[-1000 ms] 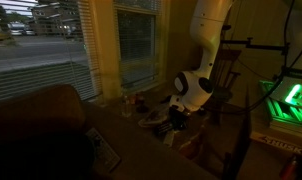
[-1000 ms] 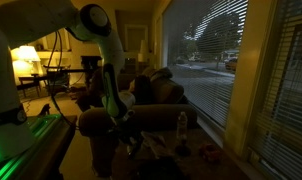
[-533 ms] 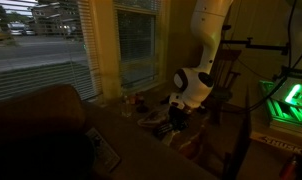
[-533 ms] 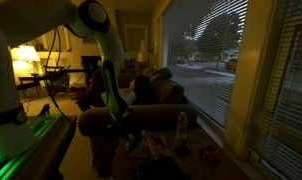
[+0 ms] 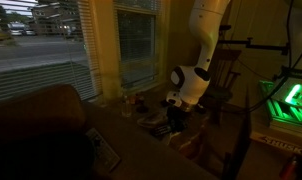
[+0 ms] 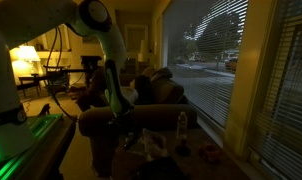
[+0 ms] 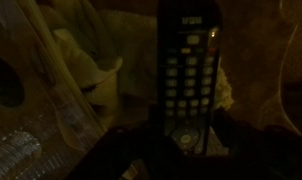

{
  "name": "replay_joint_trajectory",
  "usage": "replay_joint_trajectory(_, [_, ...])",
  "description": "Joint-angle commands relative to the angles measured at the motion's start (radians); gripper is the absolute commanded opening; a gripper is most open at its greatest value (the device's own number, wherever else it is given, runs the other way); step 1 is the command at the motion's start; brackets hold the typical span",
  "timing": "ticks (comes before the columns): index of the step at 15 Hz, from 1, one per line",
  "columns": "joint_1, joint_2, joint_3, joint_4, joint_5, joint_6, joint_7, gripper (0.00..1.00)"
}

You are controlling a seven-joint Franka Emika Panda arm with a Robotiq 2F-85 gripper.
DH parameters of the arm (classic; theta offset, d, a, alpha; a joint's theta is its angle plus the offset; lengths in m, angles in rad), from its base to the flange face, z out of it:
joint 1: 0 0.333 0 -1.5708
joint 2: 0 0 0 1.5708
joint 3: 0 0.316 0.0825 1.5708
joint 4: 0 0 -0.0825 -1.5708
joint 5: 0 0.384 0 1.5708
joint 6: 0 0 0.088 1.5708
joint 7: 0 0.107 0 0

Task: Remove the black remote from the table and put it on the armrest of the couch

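My gripper has the black remote low, by its round pad, with its long top sticking out. I should open and grip closer to the remote's upper buttons (image 7: 190,54).
The black remote (image 7: 188,75) fills the middle of the wrist view, long and slim with rows of pale buttons. My gripper (image 7: 181,145) is shut on its lower end, its dark fingers on either side. In both exterior views the gripper (image 5: 172,117) (image 6: 128,140) hangs just above the cluttered dark table (image 5: 141,110), where a pale plastic bag (image 5: 151,119) lies. The dark brown couch (image 5: 36,125) is at the lower left, and its broad flat armrest (image 5: 141,155) runs beside the table. The scene is very dim.
A paler flat rectangle (image 5: 104,150) lies on the armrest. A wooden chair (image 5: 227,85) stands behind the arm. A green-lit device (image 5: 287,100) is to the side. A plastic bottle (image 6: 181,125) stands on the table by the window. Crumpled pale items (image 7: 91,75) lie under the remote.
The arm has risen slightly and shifted toward the window, with the gripper coming up off the table clutter.
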Motion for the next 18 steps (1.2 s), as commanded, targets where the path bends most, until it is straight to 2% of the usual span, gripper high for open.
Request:
replay_joint_trajectory(1, [-0.059, 0.044, 0.032, 0.049, 0.004, 0.067, 0.02, 0.3])
replay_joint_trajectory(8, [-0.103, 0.083, 0.053, 0.081, 0.032, 0.095, 0.003, 0.3])
replay_joint_trajectory(9, [-0.101, 0.082, 0.05, 0.077, 0.036, 0.098, 0.0, 0.8])
replay_joint_trajectory(10, [-0.24, 0.056, 0.178, 0.026, 0.129, 0.002, -0.193, 0.81])
replay_joint_trajectory(11, [-0.112, 0.071, 0.065, 0.058, 0.077, 0.096, -0.043, 0.86])
replay_joint_trajectory(13, [-0.126, 0.046, 0.076, 0.022, 0.122, 0.113, -0.084, 0.99])
replay_joint_trajectory(14, [-0.122, 0.04, 0.07, 0.013, 0.134, 0.126, -0.086, 1.0])
replay_joint_trajectory(15, [-0.255, 0.021, 0.195, -0.039, 0.221, 0.034, -0.26, 1.0])
replay_joint_trajectory(16, [-0.13, 0.029, 0.08, -0.012, 0.183, 0.126, -0.126, 1.0])
replay_joint_trajectory(18, [-0.144, 0.018, 0.088, -0.04, 0.225, 0.131, -0.164, 1.0])
